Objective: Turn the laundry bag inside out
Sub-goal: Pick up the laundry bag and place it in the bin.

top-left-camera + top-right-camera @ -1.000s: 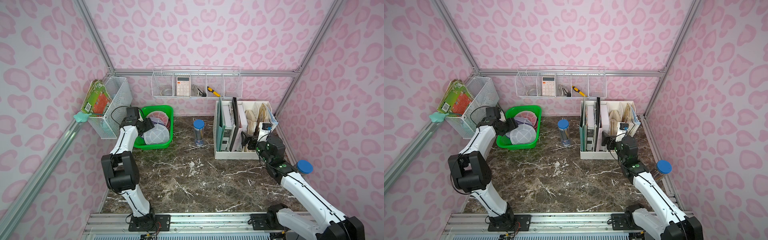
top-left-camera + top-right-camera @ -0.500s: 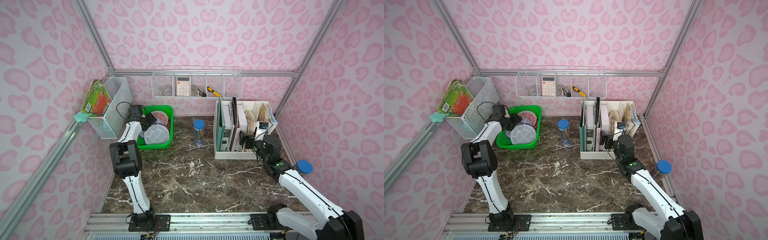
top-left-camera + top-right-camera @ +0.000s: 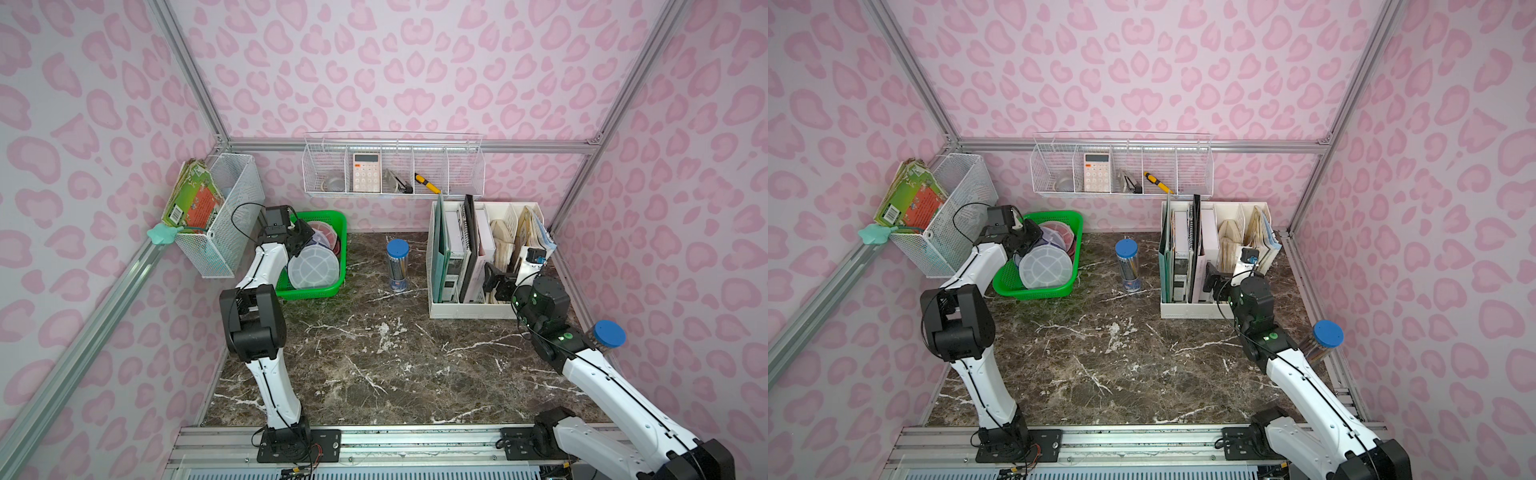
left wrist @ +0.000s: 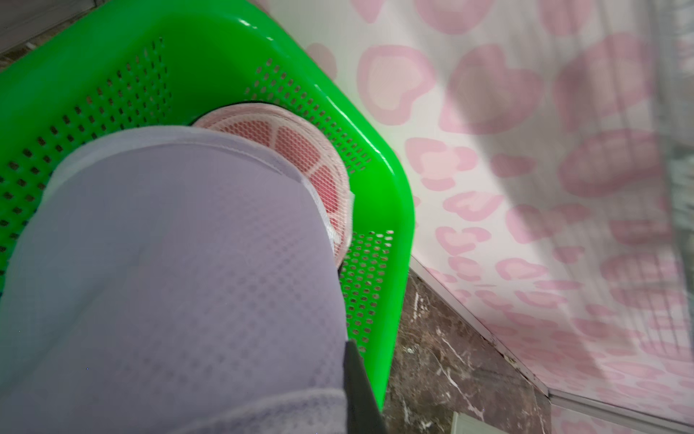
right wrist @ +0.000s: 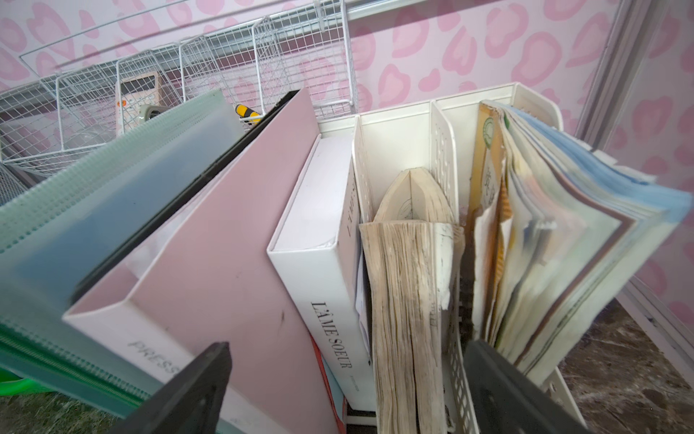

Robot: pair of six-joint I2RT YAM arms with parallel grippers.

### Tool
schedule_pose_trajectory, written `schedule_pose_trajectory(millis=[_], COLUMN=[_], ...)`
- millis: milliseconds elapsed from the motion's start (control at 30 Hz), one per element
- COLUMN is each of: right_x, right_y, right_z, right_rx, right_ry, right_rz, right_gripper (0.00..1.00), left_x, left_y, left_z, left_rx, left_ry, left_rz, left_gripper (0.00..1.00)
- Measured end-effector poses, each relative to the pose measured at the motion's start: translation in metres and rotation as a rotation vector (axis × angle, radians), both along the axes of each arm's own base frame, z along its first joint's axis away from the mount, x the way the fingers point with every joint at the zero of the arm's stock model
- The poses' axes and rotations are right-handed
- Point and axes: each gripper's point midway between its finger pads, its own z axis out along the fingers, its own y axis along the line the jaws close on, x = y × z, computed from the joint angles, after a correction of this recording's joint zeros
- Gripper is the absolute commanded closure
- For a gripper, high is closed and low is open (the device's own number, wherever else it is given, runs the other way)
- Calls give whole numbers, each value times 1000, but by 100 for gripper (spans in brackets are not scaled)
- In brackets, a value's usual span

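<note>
The robot's left gripper will put the purple bag down on the table before the green basket and pencil jar (image 3: 360,328).
A purple mesh laundry bag (image 4: 180,270) lies in the green basket (image 3: 328,291) at the back left, between a white round mesh bag (image 3: 313,268) and a pink one (image 4: 300,150). My left gripper (image 3: 305,239) reaches into the basket from its left rim and is shut on the purple bag's fabric. In the left wrist view one dark finger (image 4: 360,390) presses against the mesh, and the other is hidden under it. My right gripper (image 5: 347,357) stands open in front of the books in the white file organizer (image 3: 469,309), holding nothing.
A blue-lidded pencil jar (image 3: 397,266) stands between basket and organizer. Another blue-lidded jar (image 3: 609,334) sits by the right wall beside my right arm. A wire basket with booklets (image 3: 224,216) hangs on the left wall, and a wire shelf (image 3: 395,166) on the back wall.
My left gripper has pushed further into the green basket and closed on the purple mesh. The left elbow has swung forward. The right arm has barely moved.
</note>
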Motion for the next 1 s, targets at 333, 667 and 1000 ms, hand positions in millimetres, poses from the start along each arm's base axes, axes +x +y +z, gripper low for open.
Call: schedule_pose_trajectory(millis=[333, 667, 1000], right_x=[-1, 1, -1], right_y=[3, 22, 45], right_z=[23, 45, 50], right_rx=[-13, -5, -16], right_ry=[-60, -103, -114], right_rz=[24, 120, 224], right_gripper=[0, 0, 0], left_x=[-63, -166, -241], left_y=[-41, -100, -171], left_z=[97, 143, 106], left_rx=[35, -14, -160], left_ry=[-134, -170, -60], left_rz=[-81, -159, -84], left_gripper=[100, 100, 100])
